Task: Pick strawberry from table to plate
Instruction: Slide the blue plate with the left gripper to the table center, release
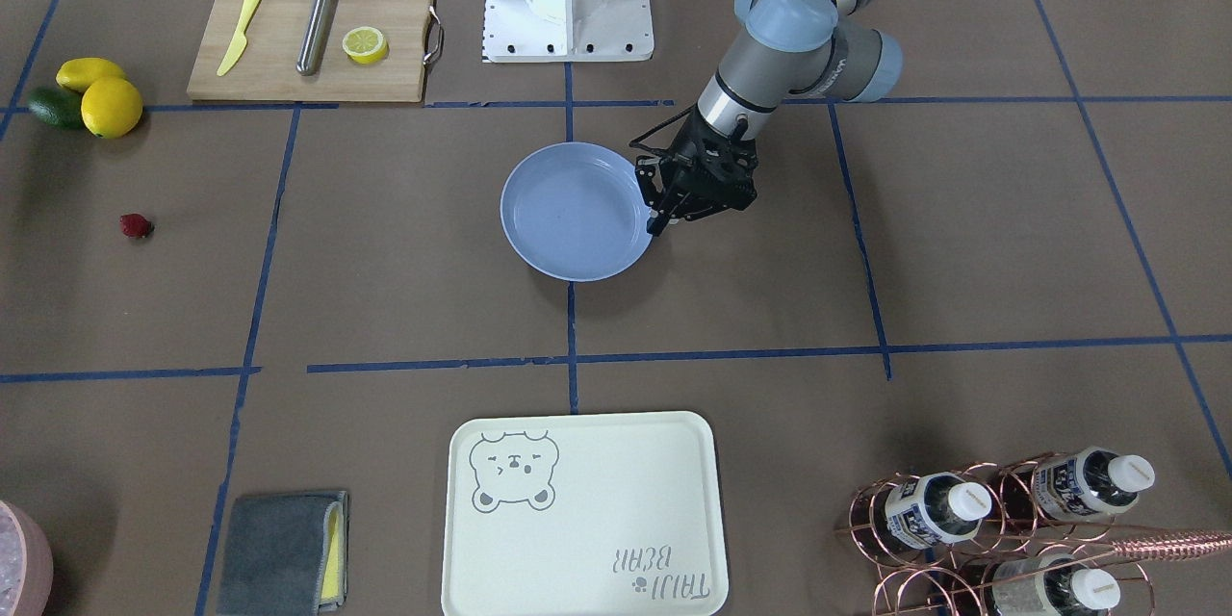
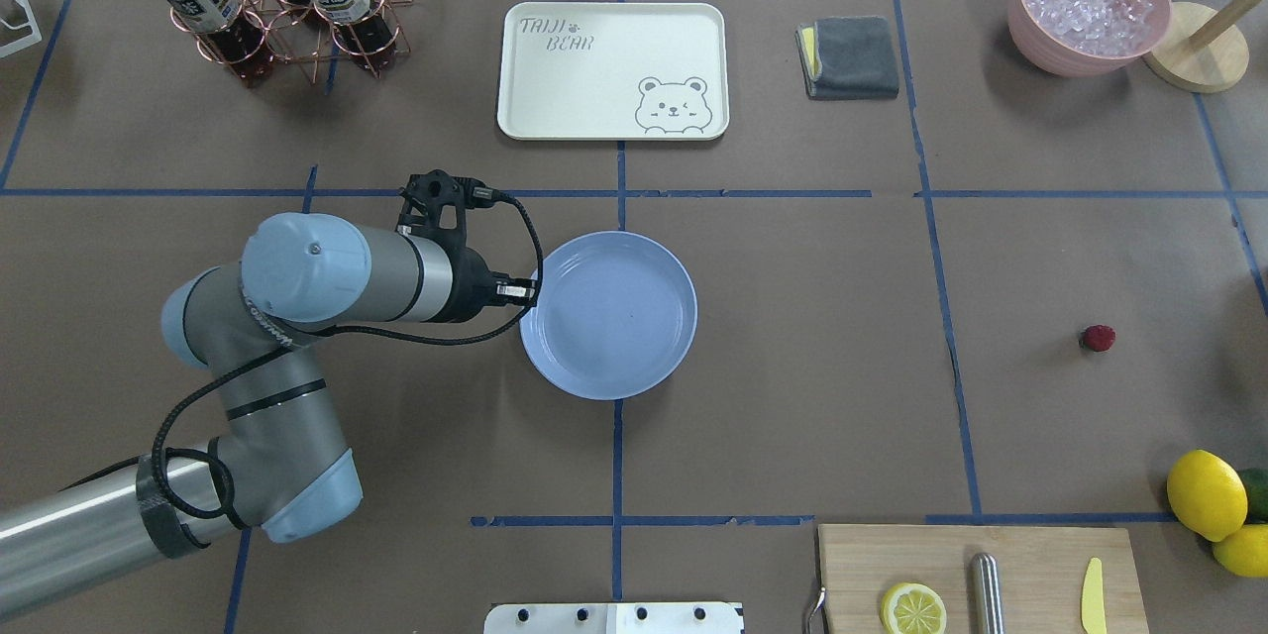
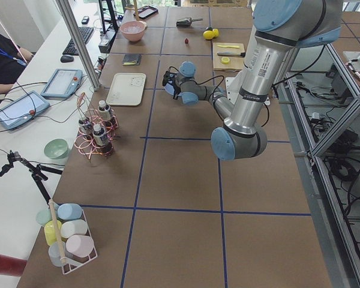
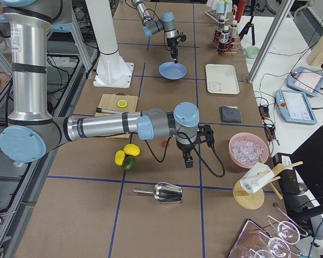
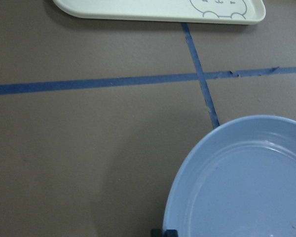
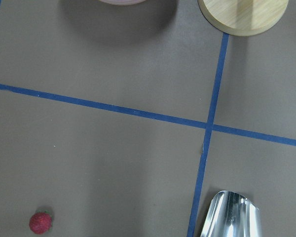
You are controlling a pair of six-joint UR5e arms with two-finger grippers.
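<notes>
The robot's left gripper will set the plate down across the blue tape line (image 1: 560,208) between the white stand and the bear-print tray.
The strawberry (image 1: 136,225) is a small dark red berry lying alone on the brown table (image 1: 404,289), far from the plate (image 1: 577,212); it also shows in the overhead view (image 2: 1097,338). The light blue plate (image 2: 609,317) is held by my left gripper just above the table's middle, with nothing in it. My left gripper (image 1: 660,221) is at the plate's rim, and in the left wrist view its fingertips (image 5: 159,232) close on either side of that rim (image 5: 246,182). My right gripper (image 4: 187,159) hangs over the table near the strawberry (image 4: 164,143). I cannot tell whether it is open. The right wrist view shows the strawberry (image 6: 40,222) at lower left.
A cutting board (image 1: 308,38) holds a yellow knife, a steel rod and a lemon half. Lemons (image 1: 108,101) lie beyond the strawberry. A bear-print tray (image 1: 577,515), a grey cloth (image 1: 279,553), a bottle rack (image 1: 1001,525), an ice bowl (image 2: 1088,5) and a metal scoop (image 6: 232,215) stand around.
</notes>
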